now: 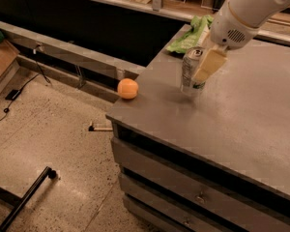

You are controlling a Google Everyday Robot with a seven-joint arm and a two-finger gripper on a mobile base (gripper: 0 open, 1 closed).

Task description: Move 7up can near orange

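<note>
My gripper is to put the 7up can upright on the grey counter (158, 96) close beside the orange. It will let go of the can there, a small gap apart from the orange.
The 7up can (189, 70) is silver-grey with green marks and stands upright on the grey counter (241, 115). My gripper (203, 70) is shut on the 7up can, with one cream finger (209, 65) across its right side. The white arm reaches in from the upper right. The orange (127, 88) sits at the counter's left corner, about a can's height to the left of the can and apart from it.
A light green snack bag (191, 34) lies at the counter's far edge behind the can. The counter's left edge drops to a speckled floor. Drawers run along the counter's front. A black bar (24, 197) lies on the floor at lower left.
</note>
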